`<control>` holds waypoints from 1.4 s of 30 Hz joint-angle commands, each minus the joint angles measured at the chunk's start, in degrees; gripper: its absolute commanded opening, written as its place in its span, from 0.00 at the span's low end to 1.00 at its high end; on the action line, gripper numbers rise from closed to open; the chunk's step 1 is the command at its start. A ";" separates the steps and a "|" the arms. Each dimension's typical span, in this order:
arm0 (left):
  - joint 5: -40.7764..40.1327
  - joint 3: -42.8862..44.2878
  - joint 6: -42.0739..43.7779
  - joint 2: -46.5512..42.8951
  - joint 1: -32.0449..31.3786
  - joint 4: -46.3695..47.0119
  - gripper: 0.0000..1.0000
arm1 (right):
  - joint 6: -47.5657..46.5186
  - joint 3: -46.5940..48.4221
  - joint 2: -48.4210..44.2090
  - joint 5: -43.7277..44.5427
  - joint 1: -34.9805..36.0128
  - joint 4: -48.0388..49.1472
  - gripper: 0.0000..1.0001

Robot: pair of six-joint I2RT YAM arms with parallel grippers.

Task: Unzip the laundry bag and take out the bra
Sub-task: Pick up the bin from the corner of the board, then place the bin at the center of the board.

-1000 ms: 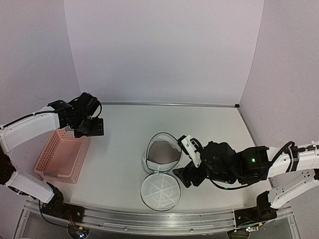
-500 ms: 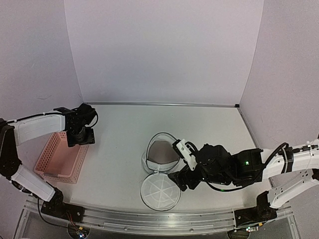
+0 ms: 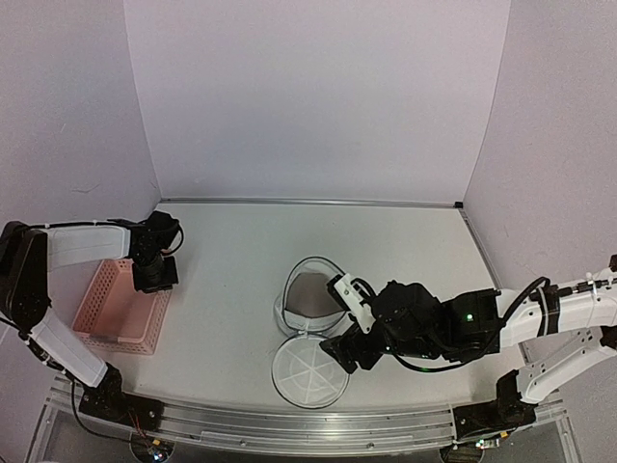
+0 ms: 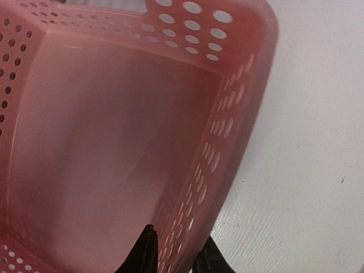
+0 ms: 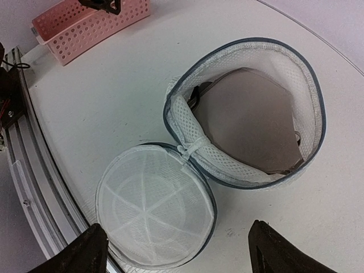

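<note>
The tan bra in the open laundry bag is next for my right gripper, which should reach in and close on the tan bra's side (image 3: 326, 298) (image 5: 272, 137) closest to my right arm.
The laundry bag (image 3: 286, 301) lies open at mid-table, its white mesh wall (image 5: 227, 165) ringed by a dark rim. Its round lid (image 3: 308, 370) is flipped flat toward the near edge, still joined at a small hinge (image 5: 193, 147). The tan bra (image 5: 250, 119) lies inside the bag (image 3: 313, 294). My right gripper (image 3: 345, 323) hovers open just right of the bag, its jaws spanning the lid (image 5: 151, 213) and bare table, holding nothing (image 5: 177, 247). My left gripper (image 3: 154, 275) straddles the pink basket's right wall (image 4: 227, 131), one finger inside and one outside, pinched on it (image 4: 177, 250).
The pink lattice basket (image 3: 116, 309) stands at the left edge of the table, nothing showing inside it (image 4: 114, 142); it shows far off in the right wrist view (image 5: 85, 28). White walls enclose the table on three sides. A metal rail (image 3: 289, 424) runs along the near edge.
My left gripper dropped from above the basket's far corner onto its right wall and closed in on it. My right arm crept left toward the bag, jaws still wide.
</note>
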 commanded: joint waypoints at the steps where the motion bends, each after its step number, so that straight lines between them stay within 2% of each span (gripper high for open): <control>1: 1.67 0.85 1.39 0.29 0.09 2.92 0.16 | 0.30 1.67 0.69 -0.49 -0.40 2.30 0.86; 6: 2.40 2.27 2.19 0.70 0.10 2.86 0.00 | 0.50 1.96 0.93 -0.66 -0.43 2.38 0.86; 18: 4.27 9.93 6.17 3.47 -1.63 2.94 0.00 | 1.69 0.41 -0.60 2.03 -0.48 2.42 0.85; 24: 4.31 18.80 8.62 9.57 -7.23 2.76 0.00 | 4.87 -1.88 -3.14 4.47 -1.76 1.23 0.85; 33: 5.87 32.50 9.34 21.26 -14.21 2.49 0.00 | 12.36 -2.04 -6.54 10.75 -3.25 -6.23 0.87; 42: 7.01 40.67 9.49 29.16 -20.37 2.02 0.00 | 15.21 -0.56 -8.74 8.31 -5.92 -9.93 0.86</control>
